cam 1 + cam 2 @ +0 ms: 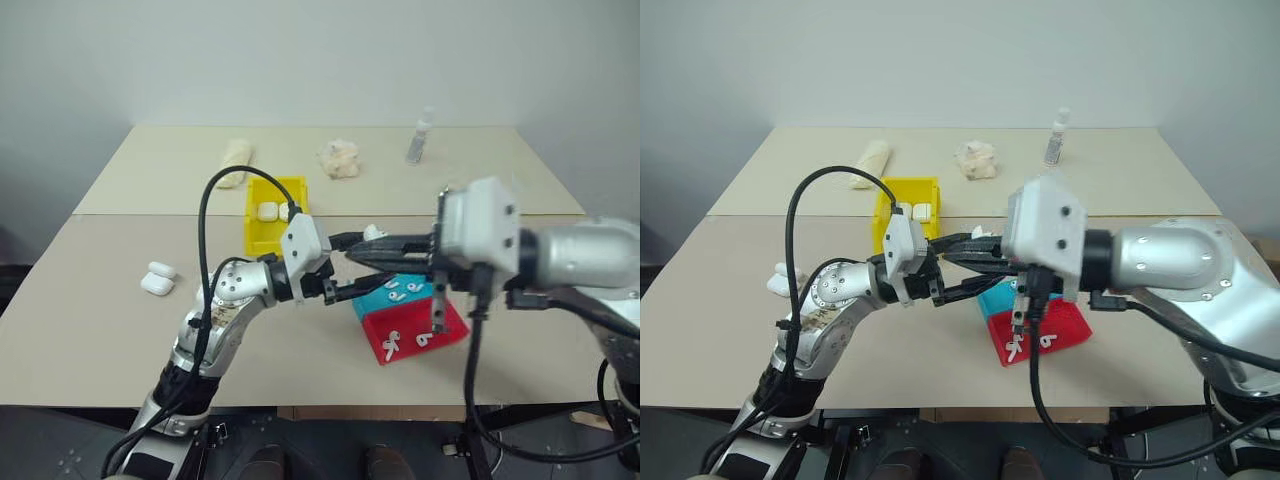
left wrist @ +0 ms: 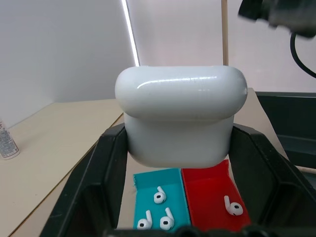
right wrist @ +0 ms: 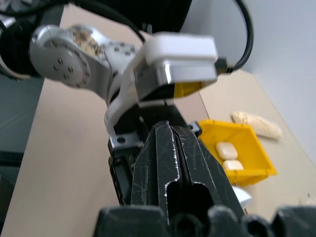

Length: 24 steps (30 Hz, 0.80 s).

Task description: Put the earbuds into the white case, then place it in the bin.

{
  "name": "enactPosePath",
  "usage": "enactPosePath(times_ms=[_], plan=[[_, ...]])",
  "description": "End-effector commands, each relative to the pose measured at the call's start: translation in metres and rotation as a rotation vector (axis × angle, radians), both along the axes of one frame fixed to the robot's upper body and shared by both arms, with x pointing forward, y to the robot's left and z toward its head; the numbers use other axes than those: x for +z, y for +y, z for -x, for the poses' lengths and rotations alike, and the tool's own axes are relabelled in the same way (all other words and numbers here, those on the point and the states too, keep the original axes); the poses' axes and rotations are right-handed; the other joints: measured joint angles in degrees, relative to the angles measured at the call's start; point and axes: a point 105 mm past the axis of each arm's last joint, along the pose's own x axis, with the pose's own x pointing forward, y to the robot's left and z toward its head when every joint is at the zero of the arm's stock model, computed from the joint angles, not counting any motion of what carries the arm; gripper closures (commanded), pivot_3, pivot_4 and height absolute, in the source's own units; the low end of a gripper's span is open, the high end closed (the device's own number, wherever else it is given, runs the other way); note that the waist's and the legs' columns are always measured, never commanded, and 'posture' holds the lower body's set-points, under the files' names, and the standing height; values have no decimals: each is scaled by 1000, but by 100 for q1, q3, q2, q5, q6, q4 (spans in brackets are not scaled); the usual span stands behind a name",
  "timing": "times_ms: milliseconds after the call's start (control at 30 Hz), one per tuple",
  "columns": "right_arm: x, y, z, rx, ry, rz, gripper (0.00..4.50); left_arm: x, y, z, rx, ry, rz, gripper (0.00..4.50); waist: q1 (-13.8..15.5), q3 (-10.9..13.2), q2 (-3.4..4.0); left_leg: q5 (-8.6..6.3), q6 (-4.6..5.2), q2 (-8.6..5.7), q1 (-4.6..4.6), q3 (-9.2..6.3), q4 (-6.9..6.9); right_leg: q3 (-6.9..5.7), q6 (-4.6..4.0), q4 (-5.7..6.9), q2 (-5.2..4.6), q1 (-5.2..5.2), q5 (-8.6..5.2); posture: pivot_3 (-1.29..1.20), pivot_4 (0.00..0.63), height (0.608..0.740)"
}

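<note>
Next, I release the white case, now held up above the table, from my left gripper in the yellow bin [image 1: 277, 225], just in front of the two cases there.
My left gripper [image 1: 370, 260] is shut on the white case [image 2: 180, 98], which is held up above the table with its lid closed. My right gripper [image 1: 352, 253] is shut and points left, its tips right beside the case [image 1: 375, 232]; nothing shows between its fingers [image 3: 165, 148]. Below the case, three earbuds [image 2: 159, 196] lie in a blue tray [image 1: 372, 298] and three more earbuds lie in a red tray [image 1: 450, 325]. The yellow bin [image 1: 252, 215] stands behind my left gripper with two white cases [image 1: 268, 211] in it.
Two more white cases [image 1: 158, 278] lie on the table to the left. Near the far edge are a small bottle [image 1: 420, 135], a crumpled pale wad [image 1: 340, 158] and a beige bundle [image 1: 235, 160].
</note>
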Motion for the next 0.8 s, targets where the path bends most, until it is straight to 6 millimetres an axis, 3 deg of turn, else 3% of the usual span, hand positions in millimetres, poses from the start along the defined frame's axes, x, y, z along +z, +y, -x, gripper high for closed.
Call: enactPosePath(times_ms=[33, 367, 467, 600, 700, 800], plan=[[-1, -5, -5, -40, -57, 36, 4475, 17, -1, 9, -31, -62, 27, 1731, 0, 0, 0, 0, 0, 0, 0, 0, 0, 0, 0, 0, 0, 0, 0, 0, 150, 740], [3, -18, -9, -81, -66, 29, 4475, 16, 5, 7, -21, -63, 37, 1731, -1, 0, 0, 0, 0, 1, 1, -1, 0, 0, 0, 0, 1, -2, 0, 0, 150, 740], [15, -17, -2, -55, -75, -38, 4475, 17, 5, 6, -18, -63, 54, 1731, 1, 0, 0, 0, 0, 0, 0, 0, 0, 1, 0, 0, 0, -1, 0, 0, 150, 740], [49, -25, 13, -4, -99, -231, 4475, 18, 15, -1, 27, -61, 94, 1731, 2, 0, 0, 0, 0, 1, 1, -1, 0, 1, 0, 0, 1, -1, 0, 0, 150, 740], [51, -43, 7, -109, -85, -272, 4475, 24, 32, -26, 216, -97, 130, 1731, 13, -1, -1, 0, 0, 1, 0, -1, 0, 0, 0, 0, 0, 1, 0, 0, 150, 740], [35, -54, 1, -202, -66, -240, 4475, 39, 47, -58, 465, -176, 173, 1731, 67, -2, -4, 0, 0, -1, 5, 2, 1, -1, 0, -2, -1, 8, 0, 0, 150, 740]])
